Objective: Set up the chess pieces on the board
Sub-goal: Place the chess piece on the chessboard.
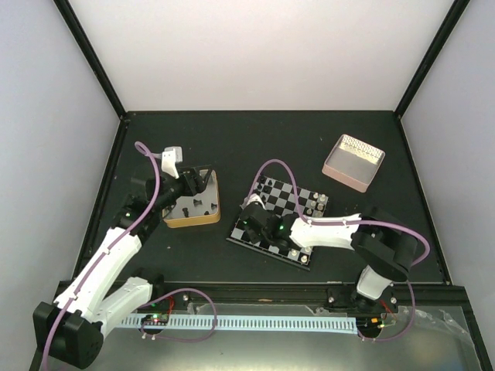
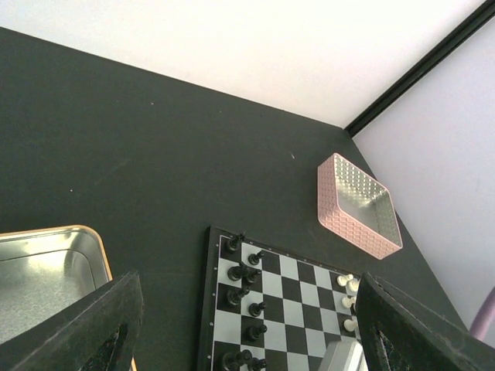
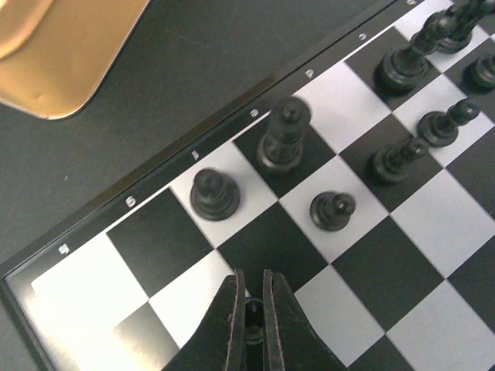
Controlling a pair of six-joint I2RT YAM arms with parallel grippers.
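Observation:
The robot's left gripper will next reach down to the black piece near the middle of the gold-rimmed tin (image 1: 197,202) and close there.
The board (image 1: 267,249) lies mid-table, tilted. Several black chess pieces (image 2: 249,274) stand along its left side, and a few white ones (image 2: 348,290) along the opposite edge. My right gripper (image 3: 249,282) hangs low over the board's near-left corner region (image 1: 249,224), shut on a small black pawn (image 3: 253,313) between its fingertips. Close ahead stand a pawn (image 3: 213,193), a taller piece (image 3: 284,135) and another pawn (image 3: 332,210). My left gripper (image 2: 247,340) is open and empty above the gold-rimmed tin (image 1: 193,220), which holds a few black pieces (image 1: 197,205).
A pink box (image 1: 353,162) sits at the back right, also seen in the left wrist view (image 2: 360,205). The tin's corner (image 3: 62,54) lies just left of the board. Black frame posts rise at the table's far corners.

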